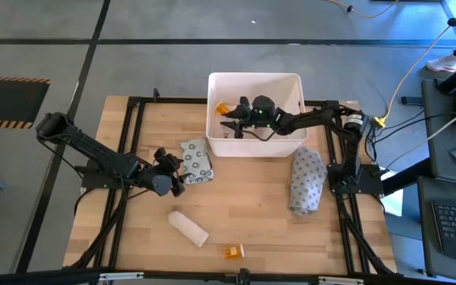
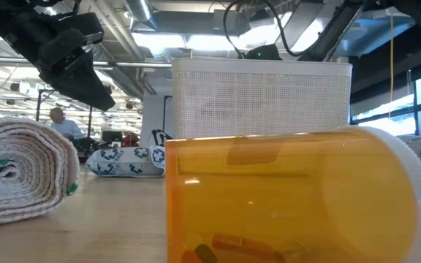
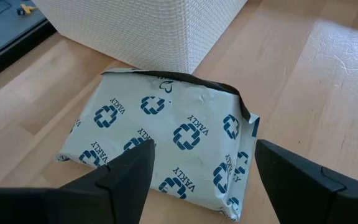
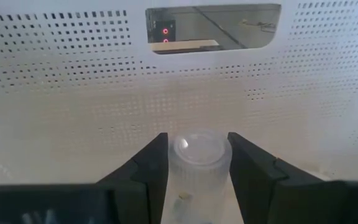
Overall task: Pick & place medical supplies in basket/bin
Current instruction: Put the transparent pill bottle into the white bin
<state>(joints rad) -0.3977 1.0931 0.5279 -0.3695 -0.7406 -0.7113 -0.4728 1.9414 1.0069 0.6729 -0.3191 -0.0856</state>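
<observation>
Next, my right gripper lets go of the small bottle on the bottom of the white bin, near the orange item [image 1: 228, 134] [image 4: 196, 198].
The white bin [image 1: 291, 87] stands at the table's far middle. My right gripper [image 1: 232, 120] reaches into it from the right and is shut on a small bottle with a white ribbed cap [image 4: 199, 149], facing the bin's perforated wall. An orange item [image 1: 222, 107] shows by its fingertips. My left gripper [image 3: 204, 155] hovers open above a flat grey packet printed with blue circles [image 3: 166, 137]. The packet lies flat on the table beside the bin's near left corner. A white roll [image 1: 188, 228] and an orange pill bottle [image 1: 233, 252] lie on their sides near the front edge. My right gripper pinches the small bottle between its two fingers [image 4: 154, 162], on the sides at the ribbed cap [image 4: 199, 163]. The fingers come nearly level from the table's right and cross the bottle, its cap pointing up. Whether the bottle rests on the bin's floor I cannot tell.
A second grey printed pouch [image 1: 307, 180] lies on the table right of the bin, beside the right arm's base. The bin's slot handle [image 4: 213, 28] is ahead of the right gripper. A black frame runs along the table's edges. A person [image 2: 61, 120] shows far behind the table.
</observation>
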